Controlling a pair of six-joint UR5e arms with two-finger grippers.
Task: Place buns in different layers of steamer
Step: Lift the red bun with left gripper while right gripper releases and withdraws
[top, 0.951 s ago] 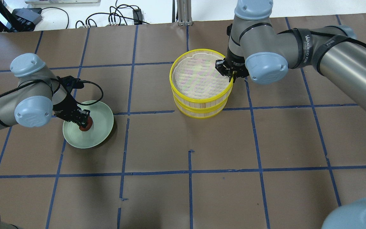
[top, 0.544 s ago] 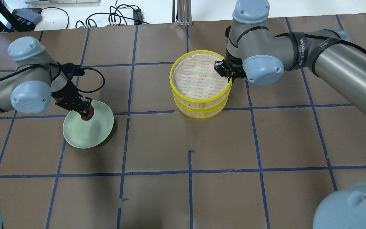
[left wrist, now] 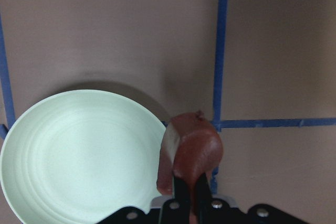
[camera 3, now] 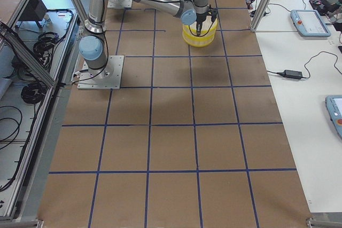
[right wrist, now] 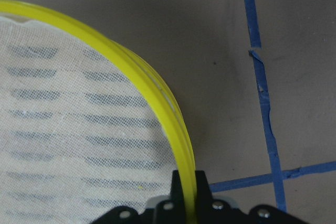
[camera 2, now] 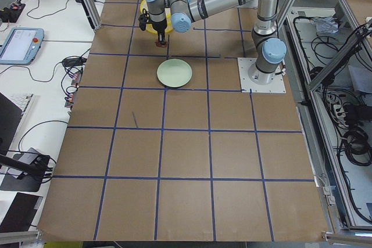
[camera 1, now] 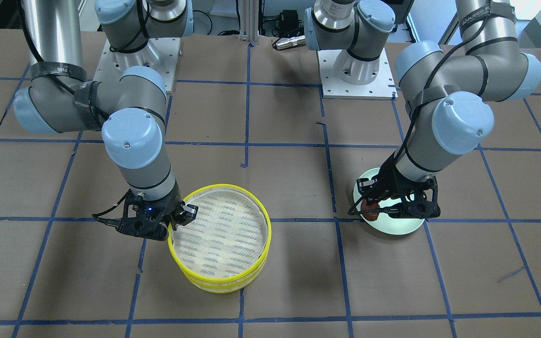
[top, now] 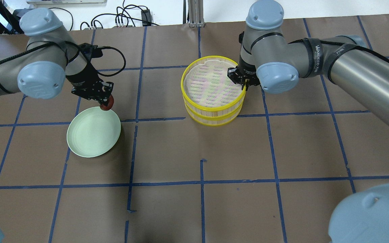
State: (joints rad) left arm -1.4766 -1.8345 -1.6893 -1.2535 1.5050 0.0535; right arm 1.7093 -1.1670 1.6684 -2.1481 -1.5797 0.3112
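Next, my left gripper releases the dark reddish-brown bun on the mesh of the top steamer layer, on the mesh's side [camera 1: 245, 229] toward the plate.
My left gripper [top: 105, 100] is shut on the dark reddish-brown bun [top: 107, 104] and holds it in the air over the far edge of the pale green plate [top: 91, 136]. The left wrist view shows the bun [left wrist: 191, 153] pinched between the fingers, with the plate [left wrist: 79, 156] below it. The two yellow-rimmed steamer layers stand stacked. My right gripper [top: 245, 82] is shut on the rim of the top layer [top: 211, 86], which sits slightly offset over the lower layer [top: 211, 120]. The top layer's mesh holds nothing. The white bun is not in view.
The plate [camera 1: 399, 226] holds nothing. The table is brown paper with a grid of blue tape lines [top: 202, 182]. Cables and boxes [top: 127, 18] lie beyond the far edge. The arm bases [camera 1: 355, 70] stand on the robot's side.
My left gripper has lifted the brown bun off the plate and carried it away from the robot and a little right. The right gripper and the top layer have shifted slightly.
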